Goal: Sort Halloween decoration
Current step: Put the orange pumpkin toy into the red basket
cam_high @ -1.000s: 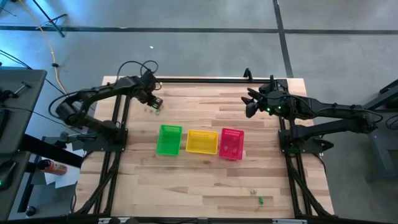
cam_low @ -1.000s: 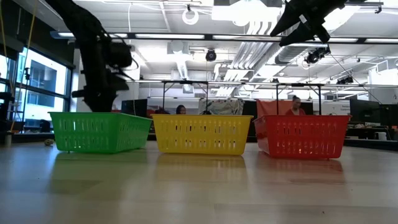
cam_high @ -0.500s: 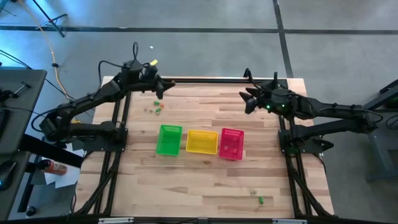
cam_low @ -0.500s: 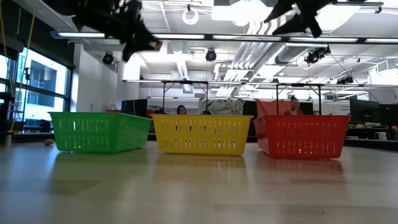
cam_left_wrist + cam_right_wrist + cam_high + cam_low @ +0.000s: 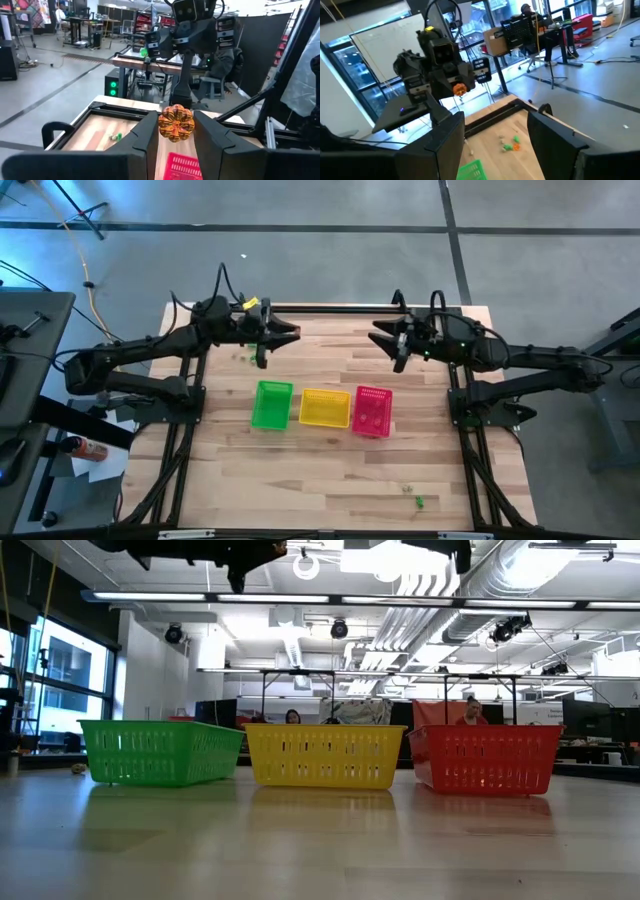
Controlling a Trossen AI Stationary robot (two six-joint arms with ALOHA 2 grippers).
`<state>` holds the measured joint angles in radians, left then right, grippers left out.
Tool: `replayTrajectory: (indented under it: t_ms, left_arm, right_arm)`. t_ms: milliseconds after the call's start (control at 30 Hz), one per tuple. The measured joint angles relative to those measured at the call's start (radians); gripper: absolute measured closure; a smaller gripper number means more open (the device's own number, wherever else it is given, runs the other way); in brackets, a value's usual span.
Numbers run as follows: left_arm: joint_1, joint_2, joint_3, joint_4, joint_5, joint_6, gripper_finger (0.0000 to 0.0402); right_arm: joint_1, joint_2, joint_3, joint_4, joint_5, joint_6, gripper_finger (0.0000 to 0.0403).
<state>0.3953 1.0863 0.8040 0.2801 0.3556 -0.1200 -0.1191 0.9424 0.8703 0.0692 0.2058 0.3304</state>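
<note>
Next, I let go of the orange pumpkin trinket with my left gripper inside the pink basket (image 5: 372, 412) (image 5: 182, 172), next to the yellow one.
My left gripper (image 5: 290, 332) hangs high over the table's far left part, pointing level toward the right arm, and is shut on an orange pumpkin trinket (image 5: 176, 123). The right wrist view shows the same trinket (image 5: 459, 89). My right gripper (image 5: 385, 343) is raised over the far right part, open and empty, facing the left one. A few green and orange trinkets (image 5: 249, 357) lie on the wood below the left arm, also seen as trinkets (image 5: 510, 145) from the right wrist. A green trinket (image 5: 419, 501) and a pale one (image 5: 406, 490) lie near the near edge. My left gripper pinches the ribbed orange pumpkin trinket (image 5: 176, 123) between its two fingers (image 5: 150, 131), one on each side of it. The fingers are level and point toward the table's right side. The trinket is lifted clear, high above the wood.
Three baskets stand in a row at mid-table: green (image 5: 272, 404), yellow (image 5: 325, 408) and pink (image 5: 372, 411). Both arms show only at the low view's top edge. Arm frames run along the left and right edges. People sit at desks in the room beyond.
My left gripper has risen from the trinkets at the far left, carrying the orange trinket up, swung toward the table's right and tipped from pointing down to level. My right gripper has moved a little toward the table's left.
</note>
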Motion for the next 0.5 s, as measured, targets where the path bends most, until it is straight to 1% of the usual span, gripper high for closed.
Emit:
replayTrajectory:
  t_ms: [67, 167, 233, 367, 500]
  left_arm:
    - [-0.009, 0.0, 0.0, -0.004, -0.021, 0.001, 0.0316]
    - [-0.043, 0.014, 0.003, -0.004, -0.106, 0.023, 0.0316]
    - [-0.073, 0.043, 0.017, -0.018, -0.124, 0.053, 0.0316]
    - [-0.136, 0.146, 0.085, -0.036, -0.133, 0.106, 0.0316]
    - [-0.191, 0.291, 0.165, -0.045, -0.144, 0.156, 0.0316]
  right_arm:
    - [-0.003, 0.002, 0.0, -0.007, 0.0, 0.001, 0.019]
    - [-0.017, 0.001, 0.0, 0.006, 0.001, -0.015, 0.019]
    - [-0.03, 0.001, 0.0, 0.025, 0.011, -0.025, 0.019]
    - [-0.059, 0.001, 0.0, 0.087, 0.051, -0.032, 0.019]
    - [-0.088, 0.001, 0.0, 0.122, 0.08, -0.044, 0.019]
